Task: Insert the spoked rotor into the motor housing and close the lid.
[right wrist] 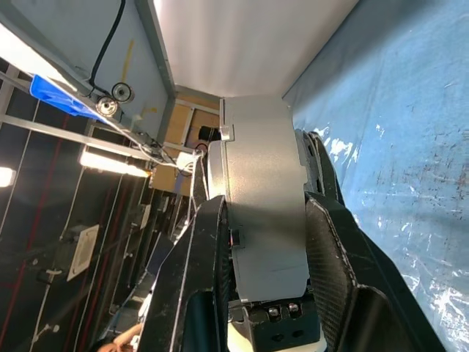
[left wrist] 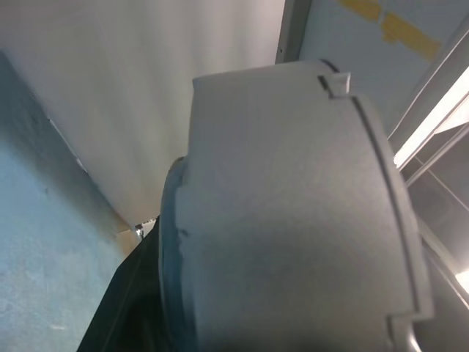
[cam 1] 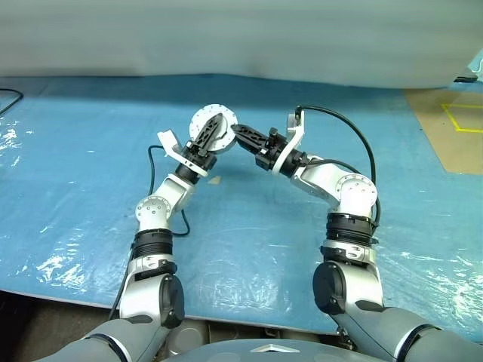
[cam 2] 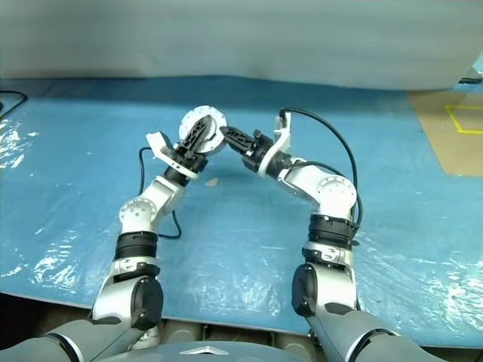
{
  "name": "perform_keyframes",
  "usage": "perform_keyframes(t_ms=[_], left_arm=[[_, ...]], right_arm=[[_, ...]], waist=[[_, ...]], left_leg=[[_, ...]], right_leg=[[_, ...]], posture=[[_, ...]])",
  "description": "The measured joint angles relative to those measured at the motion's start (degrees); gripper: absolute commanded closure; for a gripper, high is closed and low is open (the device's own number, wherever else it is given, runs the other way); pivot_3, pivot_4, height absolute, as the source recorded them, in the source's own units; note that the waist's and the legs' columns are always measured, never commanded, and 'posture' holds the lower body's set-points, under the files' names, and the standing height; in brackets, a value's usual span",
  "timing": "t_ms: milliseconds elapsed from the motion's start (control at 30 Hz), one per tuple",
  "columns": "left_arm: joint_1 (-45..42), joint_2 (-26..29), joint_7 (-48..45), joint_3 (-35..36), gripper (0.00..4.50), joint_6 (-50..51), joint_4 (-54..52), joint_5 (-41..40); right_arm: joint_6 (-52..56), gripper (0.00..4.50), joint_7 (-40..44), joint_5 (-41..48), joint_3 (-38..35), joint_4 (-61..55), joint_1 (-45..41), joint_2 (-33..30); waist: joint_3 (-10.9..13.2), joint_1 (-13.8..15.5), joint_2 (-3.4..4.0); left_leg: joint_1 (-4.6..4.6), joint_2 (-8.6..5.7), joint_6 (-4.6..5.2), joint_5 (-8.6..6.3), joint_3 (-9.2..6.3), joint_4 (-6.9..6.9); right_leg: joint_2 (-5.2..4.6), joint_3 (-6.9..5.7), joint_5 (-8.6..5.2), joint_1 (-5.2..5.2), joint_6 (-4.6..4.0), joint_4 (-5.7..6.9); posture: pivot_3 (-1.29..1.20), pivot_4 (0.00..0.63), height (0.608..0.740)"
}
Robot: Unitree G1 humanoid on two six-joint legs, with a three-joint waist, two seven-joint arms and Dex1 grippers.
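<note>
I am going to put the motor housing down on the open blue sheet (cam 1: 136, 153) next to the black cable of my left gripper.
I hold the motor housing (cam 1: 201, 119), a round silver piece, raised above the blue table between both grippers. Its pale round face with small rim holes is turned toward me. My left gripper (cam 1: 213, 130) comes up from the left and is shut across the housing's thickness, with one black finger (cam 1: 210, 136) lying over the face. My right gripper (cam 1: 240, 134) reaches in from the right and is shut on the housing's edge; its wrist view shows the grey side wall (right wrist: 264, 191) clamped between both fingers. The left wrist view shows the same wall (left wrist: 293, 205) close up. The spoked rotor is hidden. I cannot tell the lid apart from the housing.
The table wears a blue plastic sheet (cam 1: 90, 188). On it, just below the grippers, lies a small beige scrap (cam 1: 215, 179). A black cable (cam 1: 7, 94) lies at the far left. A tan patch with yellow tape (cam 1: 456, 124) is at the back right.
</note>
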Motion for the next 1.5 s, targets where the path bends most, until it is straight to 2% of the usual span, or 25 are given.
perform_keyframes(t_ms=[200,367,633,767,967,1167,1367,1400,1500], left_arm=[[0.0,-0.4,1.2,0.6,1.97,-0.5,-0.1,-0.3],[-1.7,-0.5,4.3,1.3,1.97,-3.7,0.1,1.0],[-7.1,3.4,6.4,5.7,1.97,-13.8,6.8,4.5],[-10.8,9.2,8.4,7.6,1.97,-22.6,16.6,10.6],[-11.8,17.4,12.2,8.9,1.97,-32.4,33.2,19.6],[-11.9,18.0,12.5,8.7,1.97,-34.5,39.2,23.7],[-12.1,18.5,13.9,8.1,0.21,-36.2,39.9,27.5],[-12.3,19.0,15.0,7.0,0.04,-36.9,39.9,29.2],[-12.4,21.2,18.7,6.0,0.04,-38.3,40.6,32.6]], right_arm=[[-1.8,3.39,-0.5,-0.6,1.4,-0.3,0.0,0.0],[-4.3,1.71,0.7,-2.6,3.0,-1.3,0.3,-0.1],[-3.9,1.71,2.0,-2.6,4.7,-2.2,0.3,-0.9],[-5.0,1.71,1.5,-5.2,5.8,-3.3,1.8,-2.9],[-5.9,1.71,1.3,-7.7,6.3,-4.9,4.1,-5.2],[-6.1,1.71,1.6,-9.0,8.2,-5.6,4.4,-5.1],[-6.8,1.66,2.1,-11.5,9.0,-5.6,4.4,-5.0],[-6.9,1.66,2.3,-11.9,9.1,-5.6,4.4,-4.8],[-7.3,1.66,2.9,-12.6,9.6,-5.6,4.4,-4.5]], waist=[[0.0,0.0,0.00],[0.0,0.0,-0.05],[0.1,0.1,-0.11],[0.1,0.0,-0.14],[0.1,0.2,-0.18],[0.2,0.7,-0.31],[0.2,0.3,-0.31],[0.2,0.1,-0.30],[0.2,-0.5,-0.29]], left_leg=[[-0.01,0.00,0.00,0.00,0.00,0.02],[-0.01,0.01,0.00,0.00,-0.02,0.03],[-0.03,0.00,0.00,0.00,-0.06,0.03],[-0.02,0.00,0.00,0.00,-0.08,0.05],[-0.09,-0.02,0.00,0.00,-0.15,0.04],[-0.47,0.01,0.00,0.00,-0.59,0.36],[0.17,0.00,-0.02,-0.01,-0.68,0.35],[0.32,0.01,-0.02,-0.01,-0.68,0.32],[0.43,0.02,-0.02,-0.01,-0.68,0.31]], right_leg=[[0.00,0.00,0.00,0.00,0.00,0.00],[0.00,-0.01,0.01,0.00,0.01,0.02],[0.01,-0.03,0.01,0.00,0.02,0.00],[0.02,-0.03,0.03,0.02,0.05,0.00],[0.02,-0.10,0.03,0.01,0.05,-0.03],[-0.05,-0.55,0.03,0.04,0.03,0.03],[-0.09,-0.59,0.04,0.67,-0.01,0.03],[-0.09,-0.58,0.03,0.77,-0.01,0.03],[-0.04,-0.46,0.04,0.79,-0.03,0.03]], posture=[[0.00,0.150,0.740],[0.00,0.150,0.740],[0.00,0.150,0.740],[0.00,0.150,0.740],[0.00,0.150,0.740],[0.00,0.150,0.740],[0.00,0.150,0.740],[0.00,0.150,0.740],[0.00,0.150,0.740]])
